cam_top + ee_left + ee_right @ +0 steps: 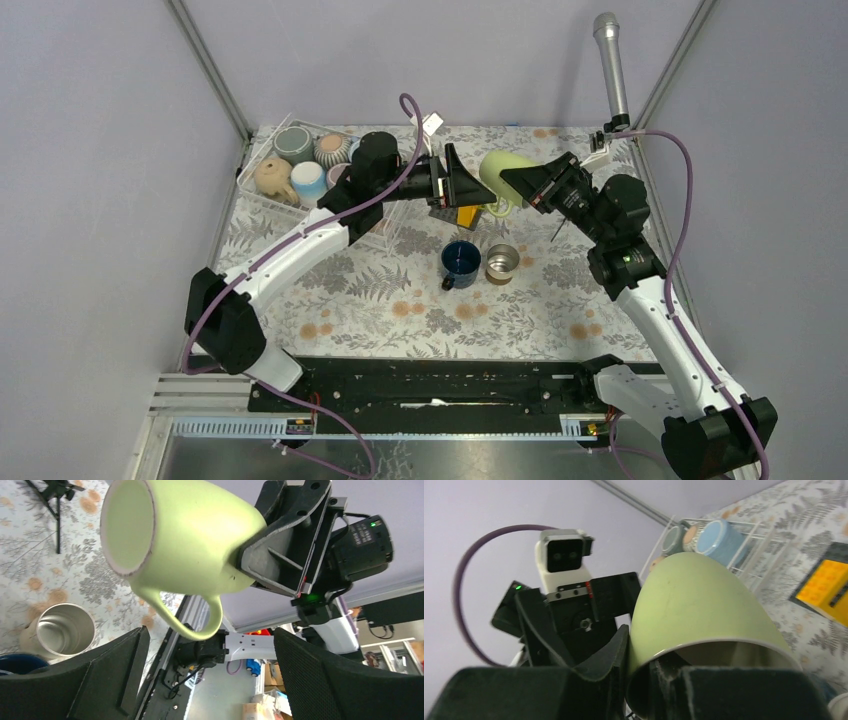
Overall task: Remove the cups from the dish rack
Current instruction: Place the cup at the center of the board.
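Next, my right gripper lets go of the pale green cup beside the steel cup [539, 267], on the side of the steel cup away from the navy cup. The pale green cup now hangs above the table.
A pale green cup [500, 172] hangs in the air over the back middle of the table, lying on its side. My right gripper [518, 182] is shut on its rim, one finger inside the mouth and one outside [644, 675]. My left gripper [478, 186] stands open just left of the cup, its fingers [75, 680] wide apart and off the cup [185, 535]. A navy cup [460, 262] and a steel cup [502, 262] stand on the table below. The dish rack [262, 200] at the back left holds grey [293, 143], ribbed [333, 148], tan [272, 177], light blue [308, 178] and mauve [338, 172] cups.
A yellow block [466, 215] on a dark plate [440, 212] lies under the left gripper. A grey microphone [610, 65] on a small tripod [55, 495] stands at the back right. Walls close the table on three sides.
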Robot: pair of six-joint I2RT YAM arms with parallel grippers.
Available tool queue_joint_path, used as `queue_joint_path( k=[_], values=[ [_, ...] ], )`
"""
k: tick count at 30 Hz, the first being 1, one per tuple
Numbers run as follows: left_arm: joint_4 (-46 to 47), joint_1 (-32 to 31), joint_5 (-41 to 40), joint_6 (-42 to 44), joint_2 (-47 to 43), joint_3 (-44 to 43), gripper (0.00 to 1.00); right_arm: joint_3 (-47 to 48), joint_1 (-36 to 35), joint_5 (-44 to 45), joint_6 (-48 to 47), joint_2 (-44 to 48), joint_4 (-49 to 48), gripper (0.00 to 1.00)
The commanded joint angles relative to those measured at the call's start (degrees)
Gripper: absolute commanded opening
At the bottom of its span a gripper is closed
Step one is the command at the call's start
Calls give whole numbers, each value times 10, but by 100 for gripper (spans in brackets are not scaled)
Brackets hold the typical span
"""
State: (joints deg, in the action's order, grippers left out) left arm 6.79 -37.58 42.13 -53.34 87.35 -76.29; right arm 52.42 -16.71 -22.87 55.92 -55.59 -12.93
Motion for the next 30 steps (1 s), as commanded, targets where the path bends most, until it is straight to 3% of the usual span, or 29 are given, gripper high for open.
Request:
queue_joint_path(
  k=[1,10,19,30],
  values=[
    [-61,-3,-36,72,-37,-13,99,56,2,51,-58,17,52,0],
    [-204,-12,-92,181,-56,-45,99,136,3,144,-150,4,305,0],
    [-235,-15,-130,210,-62,-51,99,181,-5,231,-202,-11,500,0],
    [-265,-15,-164,238,-68,-69,99,195,-23,366,-229,-51,631,0]
  ],
)
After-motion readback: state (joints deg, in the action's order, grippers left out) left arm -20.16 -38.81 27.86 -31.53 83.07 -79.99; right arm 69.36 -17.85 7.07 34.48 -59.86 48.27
